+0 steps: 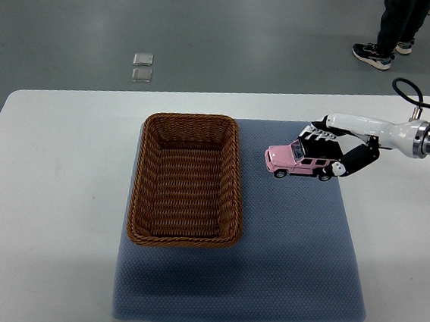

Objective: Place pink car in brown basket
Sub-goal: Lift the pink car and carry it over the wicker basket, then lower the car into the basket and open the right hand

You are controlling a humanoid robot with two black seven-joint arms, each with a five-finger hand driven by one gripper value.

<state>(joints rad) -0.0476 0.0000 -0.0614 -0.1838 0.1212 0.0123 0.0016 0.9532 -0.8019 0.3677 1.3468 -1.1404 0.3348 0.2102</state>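
The robot will use its right gripper to set the pink car down near the middle of the brown basket's woven bottom [181, 178]. The car is now held in the air above the blue mat.
The pink toy car [290, 159] is seen against the blue mat just right of the brown wicker basket [147, 171], its nose pointing left toward the basket. My right hand [329, 151] comes in from the right edge and is shut on the car's rear half, with black-and-white fingers [318, 134] over the roof and the thumb at the near side. Whether the wheels touch the mat is unclear. Nothing lies inside the basket. The left arm does not show.
The blue-grey mat [281, 266] covers the middle of a white table [52, 191]. A person's legs and shoes [386, 40] stand on the floor beyond the far right corner. Two small clear squares [142, 68] lie on the floor behind the table.
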